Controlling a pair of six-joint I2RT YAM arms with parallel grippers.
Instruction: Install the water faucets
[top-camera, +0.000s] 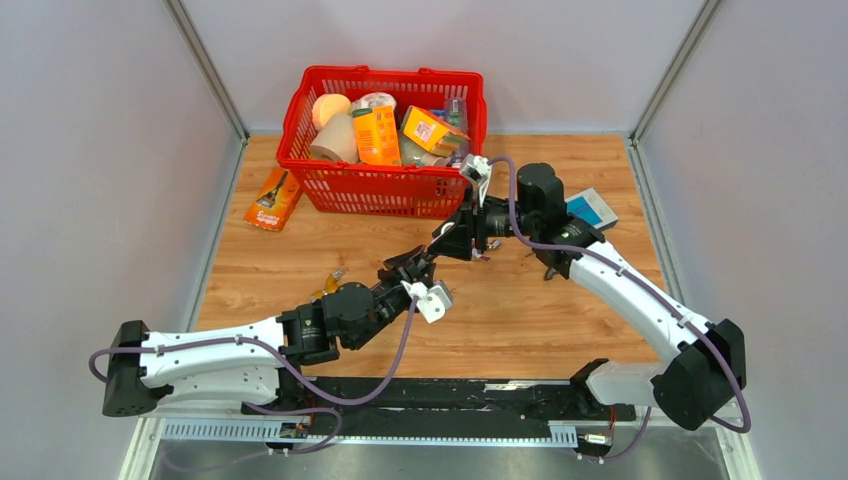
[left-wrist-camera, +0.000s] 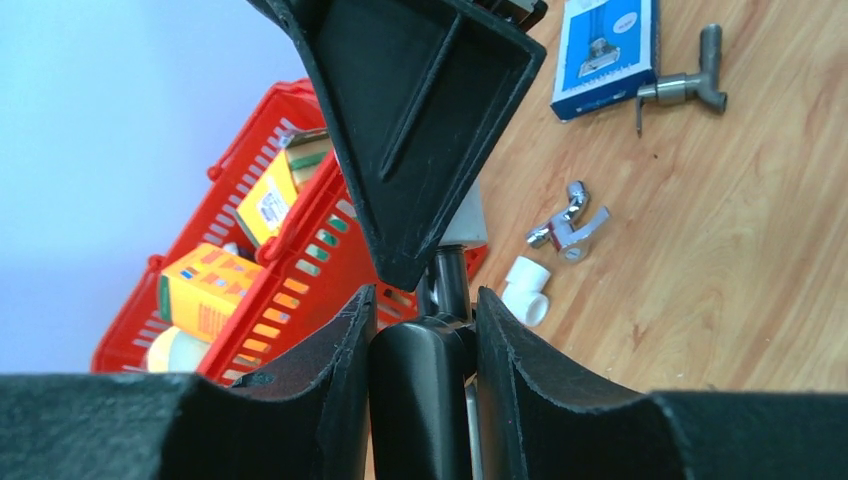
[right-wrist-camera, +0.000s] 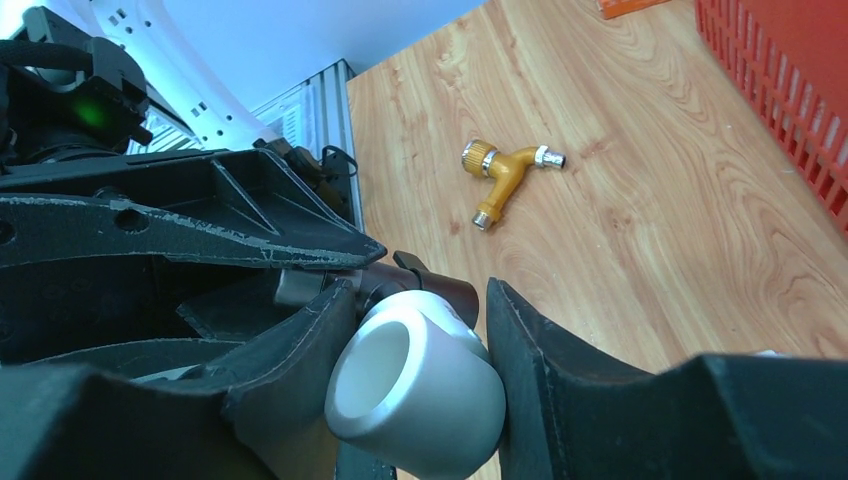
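Observation:
My right gripper is going to set the white elbow fitting free on the bare wood (top-camera: 483, 314) between the chrome faucet and black strip.
My left gripper (left-wrist-camera: 420, 300) is shut on the dark grey faucet (left-wrist-camera: 415, 390), whose glossy body fills the gap between the pads. My right gripper (right-wrist-camera: 420, 290) is shut on a white elbow fitting (right-wrist-camera: 420, 400), with its open end facing the camera. The faucet's dark end (right-wrist-camera: 445, 287) sits right behind that fitting; I cannot tell whether they are joined. In the top view both grippers meet at mid-table, left (top-camera: 415, 267) and right (top-camera: 452, 243), tip to tip. Most of the faucet's length is hidden by the fingers.
A red basket (top-camera: 385, 185) full of groceries stands at the back. On the table lie a brass faucet (right-wrist-camera: 505, 170), a chrome faucet (left-wrist-camera: 570, 230), a grey metal faucet (left-wrist-camera: 685, 88), a second white elbow (left-wrist-camera: 525, 290), a blue box (left-wrist-camera: 605, 50) and an orange packet (top-camera: 272, 200).

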